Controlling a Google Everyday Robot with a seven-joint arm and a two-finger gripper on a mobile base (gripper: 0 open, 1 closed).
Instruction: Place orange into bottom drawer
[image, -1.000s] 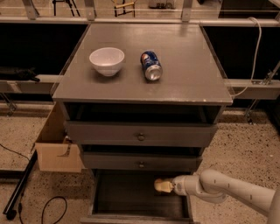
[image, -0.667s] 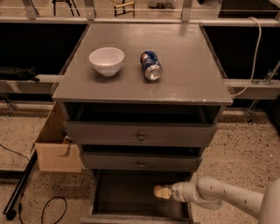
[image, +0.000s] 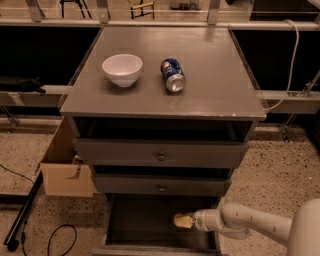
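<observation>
My gripper needs to set the orange free on the bottom drawer's dark bottom, near its middle (image: 177, 223).
The bottom drawer (image: 135, 220) is pulled open below the two upper grey drawers, and its dark inside shows. My gripper (image: 182, 221) reaches in from the right, low over the right part of the drawer's floor. A small yellowish-orange lump shows at its tip; I cannot tell whether this is the orange. No orange shows anywhere else, neither on the cabinet top nor loose in the drawer.
A white bowl (image: 122, 69) and a blue soda can (image: 173, 75) lying on its side are on the cabinet top (image: 215, 90). A cardboard box (image: 65, 170) stands left of the cabinet. A black cable (image: 55, 235) lies on the speckled floor.
My gripper has moved slightly left and lower in the picture, deeper down into the open bottom drawer. Nothing else has moved.
</observation>
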